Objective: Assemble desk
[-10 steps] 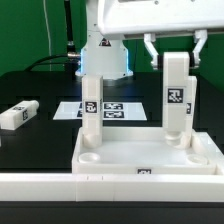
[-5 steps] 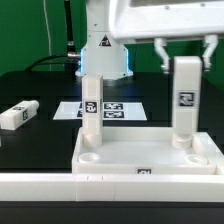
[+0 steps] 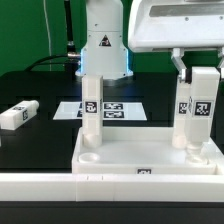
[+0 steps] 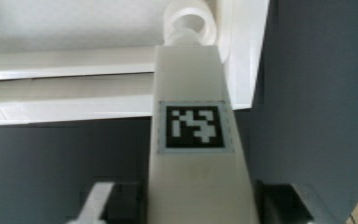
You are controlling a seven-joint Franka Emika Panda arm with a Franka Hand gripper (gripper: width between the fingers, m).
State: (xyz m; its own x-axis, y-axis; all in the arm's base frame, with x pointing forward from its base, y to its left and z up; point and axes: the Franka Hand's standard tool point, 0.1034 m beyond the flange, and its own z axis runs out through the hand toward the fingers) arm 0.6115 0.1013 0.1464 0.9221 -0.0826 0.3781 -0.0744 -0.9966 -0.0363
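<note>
Next, my gripper puts the tagged leg down upright in the front corner socket [image 3: 197,157] [image 4: 188,28] that is farthest from the loose leg.
The white desk top [image 3: 150,160] lies tray-like in the foreground of the exterior view. One white leg [image 3: 91,108] stands upright at its far left corner. My gripper [image 3: 198,70] is shut on a second tagged leg [image 3: 200,108], held upright with its lower end at the top's near right corner. In the wrist view this leg [image 4: 194,110] runs out from between my fingers [image 4: 108,205] toward a round corner socket [image 4: 190,24] in the desk top [image 4: 69,95]. Whether the leg's end touches the socket is hidden.
Another loose leg [image 3: 16,115] lies flat on the black table at the exterior view's left. The marker board [image 3: 115,110] lies behind the desk top. A long white rail wall [image 3: 60,190] runs along the front. The arm's base [image 3: 103,50] stands at the back.
My gripper has carried the held leg toward the exterior view's right and slightly lower, over the desk top's right side to its near right corner. The rest is still.
</note>
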